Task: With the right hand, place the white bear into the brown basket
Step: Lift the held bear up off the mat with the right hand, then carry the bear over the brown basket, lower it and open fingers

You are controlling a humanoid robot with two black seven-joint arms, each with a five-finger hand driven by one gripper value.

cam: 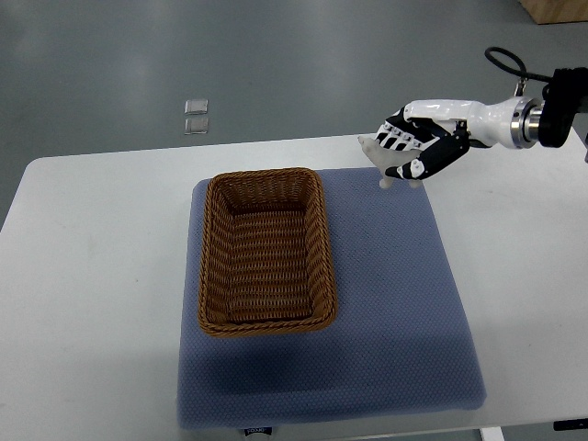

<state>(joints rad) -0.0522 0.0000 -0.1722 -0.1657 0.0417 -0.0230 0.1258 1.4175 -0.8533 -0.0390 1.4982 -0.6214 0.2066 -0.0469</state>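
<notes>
I need to use my right gripper to release the white bear on the bottom of the brown basket, near the basket's far end (254, 226).
The brown wicker basket (265, 251) stands on the left half of a blue-grey mat (395, 303), and nothing lies in it. My right hand (418, 147) comes in from the right edge and is shut on the white bear (375, 152). It holds the bear above the mat's far right corner, to the right of and beyond the basket. Only parts of the bear show past the fingers: a bit at the left and its legs (397, 182) below the hand. The left arm is out of view.
The mat lies on a white table (92, 276) with rounded corners. Two small clear squares (196, 117) lie on the grey floor beyond the table's far edge. A black cable (505, 60) loops behind my right wrist.
</notes>
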